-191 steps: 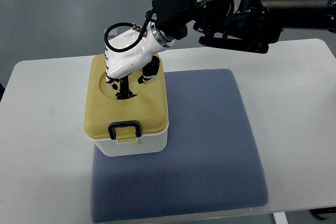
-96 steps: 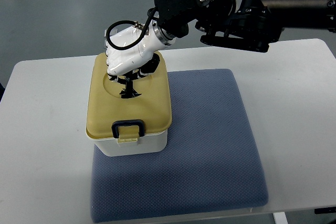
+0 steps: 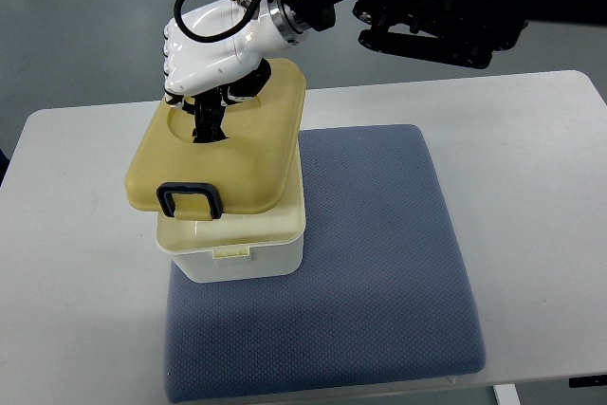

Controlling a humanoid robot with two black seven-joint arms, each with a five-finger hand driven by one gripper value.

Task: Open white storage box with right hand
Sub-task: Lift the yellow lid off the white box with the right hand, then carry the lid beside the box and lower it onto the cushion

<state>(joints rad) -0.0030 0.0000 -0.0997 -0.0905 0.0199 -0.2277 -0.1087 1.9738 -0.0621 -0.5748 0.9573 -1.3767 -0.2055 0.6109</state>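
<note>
I need to release the tan lid from my right gripper on the bare blue-grey mat [image 3: 400, 194] next to the white storage box. The lid now hangs tilted over the box.
The white storage box [image 3: 237, 258] stands on the back left part of a blue-grey mat [image 3: 370, 263]. Its tan lid [image 3: 223, 154] with a black front latch [image 3: 190, 201] is lifted off the box rim and tilted, hanging over it and shifted to the left. My right hand [image 3: 211, 101], white with black joints, comes down from the upper right and its fingers are curled into the recessed handle on top of the lid, holding it up. The box's open rim shows below the lid.
The mat lies on a white table [image 3: 531, 168]. The black right arm [image 3: 427, 7] crosses the top of the view. The table's back edge is close to the box.
The lid has come off the box: my right hand has risen and moved left with it, and the lid now tilts above the open rim.
</note>
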